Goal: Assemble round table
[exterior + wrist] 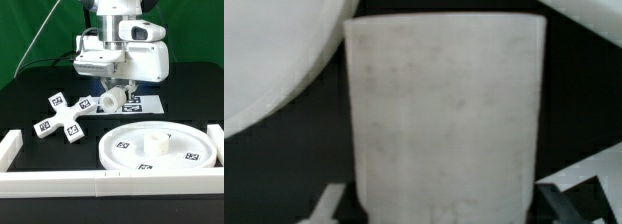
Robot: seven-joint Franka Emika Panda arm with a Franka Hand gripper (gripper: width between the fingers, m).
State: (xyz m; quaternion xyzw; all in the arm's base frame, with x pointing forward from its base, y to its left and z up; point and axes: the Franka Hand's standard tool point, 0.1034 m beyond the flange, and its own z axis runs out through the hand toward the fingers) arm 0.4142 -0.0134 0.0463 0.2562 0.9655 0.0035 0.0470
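Next, I release the white leg, now tilted just above the table, on the table [135,111] between the round disc's back rim and the marker board.
My gripper [110,90] is shut on the short white cylindrical leg [113,99] and holds it tilted just above the table, at the back middle. In the wrist view the leg [441,110] fills the middle, with my fingers [327,205] on either side of it. The large rimmed round disc [165,152] with its central hub [155,138] lies flat at the front on the exterior view's right. A curved white edge [269,60] in the wrist view looks like its rim. The cross-shaped base [62,116] with tags lies on the exterior view's left, apart from the leg.
The marker board [143,104] lies under and behind the held leg. The long white rail frame [100,181] runs along the front and up both sides [10,148]. A green wall stands behind the black table.
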